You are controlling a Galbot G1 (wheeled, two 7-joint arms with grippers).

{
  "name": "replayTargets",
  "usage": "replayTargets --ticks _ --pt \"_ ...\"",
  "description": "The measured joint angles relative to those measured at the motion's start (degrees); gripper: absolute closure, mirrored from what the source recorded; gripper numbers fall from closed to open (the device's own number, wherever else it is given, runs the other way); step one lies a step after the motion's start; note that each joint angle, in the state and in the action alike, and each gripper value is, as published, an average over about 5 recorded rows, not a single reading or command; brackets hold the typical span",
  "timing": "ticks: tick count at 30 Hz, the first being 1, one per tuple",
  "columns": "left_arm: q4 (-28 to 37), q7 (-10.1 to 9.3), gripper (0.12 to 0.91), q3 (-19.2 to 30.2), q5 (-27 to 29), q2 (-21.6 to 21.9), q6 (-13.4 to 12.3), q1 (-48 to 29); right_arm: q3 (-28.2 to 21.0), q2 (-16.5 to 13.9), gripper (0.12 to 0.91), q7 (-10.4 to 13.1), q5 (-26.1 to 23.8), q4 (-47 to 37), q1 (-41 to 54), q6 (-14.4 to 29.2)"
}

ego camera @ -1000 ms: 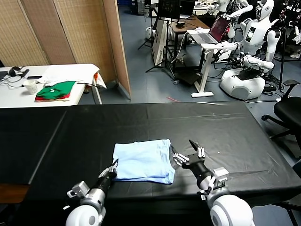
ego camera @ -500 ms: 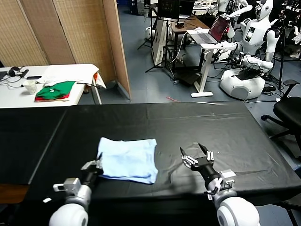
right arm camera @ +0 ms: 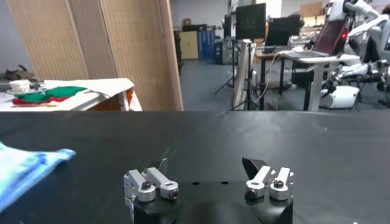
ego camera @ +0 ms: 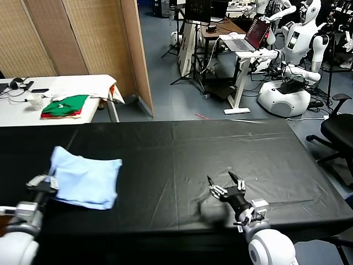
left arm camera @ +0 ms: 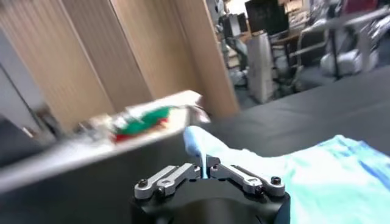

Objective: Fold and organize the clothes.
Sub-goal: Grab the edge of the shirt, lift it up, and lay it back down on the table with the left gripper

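Observation:
My left gripper is going to the black table. It will let go of the light-blue T-shirt on the black table [ego camera: 134,186] beside the crease toward its middle.
The clothes are one pale light-blue T-shirt [ego camera: 88,181], folded into a small rectangle on the left part of the black table [ego camera: 187,149]. My left gripper [ego camera: 51,182] is at the shirt's left edge. In the left wrist view it [left arm camera: 204,172] is shut on a pinched-up fold of the shirt [left arm camera: 323,176]. My right gripper [ego camera: 226,186] hovers low over bare tabletop near the front edge, well to the right of the shirt, its fingers spread wide with nothing between them. The right wrist view shows that gripper [right arm camera: 207,169] open, with the shirt [right arm camera: 24,167] far off to one side.
Behind the black table at the left is a white side table [ego camera: 83,83] with folded green and red garments [ego camera: 65,106] and a cup [ego camera: 36,101]. A wicker screen [ego camera: 83,38], desks and other robots [ego camera: 292,66] fill the room beyond. An office chair [ego camera: 339,130] is at the right.
My left gripper has dragged the folded shirt from the middle of the table to its left part. The right gripper has drawn slightly away from it and stays open.

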Motion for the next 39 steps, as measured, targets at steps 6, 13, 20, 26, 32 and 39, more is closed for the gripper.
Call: replayTargets --ticks 6,13,20,26,32,39 --pt "-4.9 -1.18 0.849 0.3 5.6 -0.9 0.5 1.2 -0.6 0.6 0.118 0.0 -0.7 -0.3 -0.8 0.1" --pt "-8.2 -0.88 0.849 13.6 -0.3 -9.6 1.0 -1.9 -0.6 0.8 0.118 0.0 -1.5 0.5 -2.2 0.2" --pt "-3.5 -1.09 0.849 27.3 -0.7 -19.3 1.0 -6.8 -1.1 0.6 0.118 -0.5 -1.3 1.6 -2.4 0.0" --pt "0.3 -1.37 0.849 33.8 1.6 -24.4 0.9 -8.3 -1.9 -0.7 0.118 -0.4 2.7 2.4 -1.2 -1.8" --pt "0.4 0.21 0.800 37.0 2.3 -26.7 1.0 -7.9 -3.8 -1.9 0.118 1.4 10.9 1.9 0.4 -6.3" --pt "-2.5 0.99 0.399 36.3 4.2 -26.0 -2.5 -6.7 -9.0 -1.8 0.118 2.5 17.2 -0.6 4.1 -9.9"
